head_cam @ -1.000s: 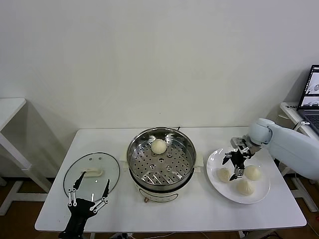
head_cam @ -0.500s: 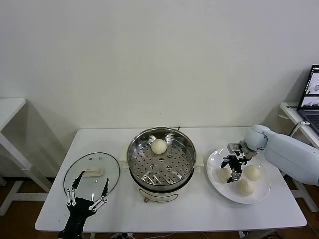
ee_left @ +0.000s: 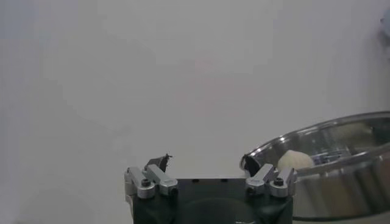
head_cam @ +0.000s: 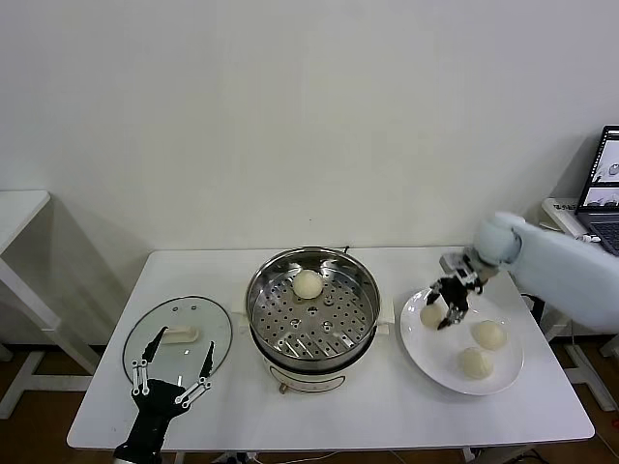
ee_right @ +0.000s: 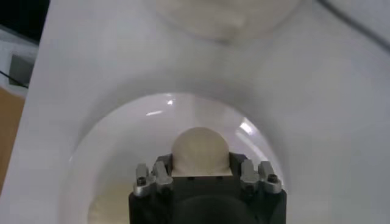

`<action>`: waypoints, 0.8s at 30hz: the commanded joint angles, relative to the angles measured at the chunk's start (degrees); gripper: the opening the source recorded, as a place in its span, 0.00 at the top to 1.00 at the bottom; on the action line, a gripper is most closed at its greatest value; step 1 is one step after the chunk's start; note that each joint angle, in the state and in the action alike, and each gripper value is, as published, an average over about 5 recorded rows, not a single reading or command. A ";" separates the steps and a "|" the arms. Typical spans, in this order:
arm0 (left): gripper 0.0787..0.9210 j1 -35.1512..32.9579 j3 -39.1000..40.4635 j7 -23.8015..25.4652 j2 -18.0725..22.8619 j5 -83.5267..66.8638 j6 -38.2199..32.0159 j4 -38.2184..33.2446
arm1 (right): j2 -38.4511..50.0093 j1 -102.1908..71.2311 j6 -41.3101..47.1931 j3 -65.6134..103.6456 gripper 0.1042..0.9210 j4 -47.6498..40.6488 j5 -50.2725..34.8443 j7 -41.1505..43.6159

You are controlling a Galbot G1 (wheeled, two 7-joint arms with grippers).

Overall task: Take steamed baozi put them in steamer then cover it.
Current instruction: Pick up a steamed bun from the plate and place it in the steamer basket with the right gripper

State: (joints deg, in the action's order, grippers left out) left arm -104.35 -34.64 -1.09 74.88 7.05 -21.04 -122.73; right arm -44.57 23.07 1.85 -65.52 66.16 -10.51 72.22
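Note:
Next, my right gripper releases the baozi it holds on the steamer tray's side [head_cam: 276, 318] that faces the glass cover, close to the other bun.
My right gripper [head_cam: 438, 311] is shut on one steamed baozi [head_cam: 428, 314], a cream-white bun, and holds it just above the left part of the white plate [head_cam: 416, 340]. The right wrist view shows that bun [ee_right: 199, 146] squeezed between the jaws of the right gripper [ee_right: 199, 162]. Two more baozi [head_cam: 488, 333] [head_cam: 474, 362] lie on the plate. Another bun [head_cam: 308, 283] rests on the perforated tray of the steel steamer [head_cam: 360, 314] at mid-table. The glass cover [head_cam: 184, 319] lies flat at the left. My left gripper [head_cam: 174, 372] hovers open over its near edge.
In the left wrist view the open left gripper [ee_left: 207, 165] faces the steamer [ee_left: 347, 176] and the bun [ee_left: 295, 159] in it. A laptop [head_cam: 604, 188] stands on a side table at far right. Another white table [head_cam: 19, 208] stands at far left.
My right gripper closed on the leftmost bun on the plate, lifted it off and shifted slightly toward the steamer. The left arm stayed over the cover.

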 commanded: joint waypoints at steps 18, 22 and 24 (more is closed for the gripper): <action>0.12 1.41 0.72 -0.34 -0.53 -0.54 0.88 -0.02 | -25.94 24.41 8.79 -18.96 0.33 10.66 -25.22 -4.17; 0.12 1.84 0.90 -0.48 -0.50 -0.54 1.20 0.20 | -28.89 22.68 10.37 -20.07 0.33 10.95 -25.76 -7.77; 0.12 1.98 0.92 -0.56 -0.52 -0.54 1.26 0.33 | -30.17 21.82 11.21 -20.48 0.33 10.90 -25.75 -9.42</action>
State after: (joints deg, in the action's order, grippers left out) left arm -102.79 -33.79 -1.53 74.40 6.57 -20.05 -122.70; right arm -67.99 43.77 10.08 -82.62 74.88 -31.76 67.90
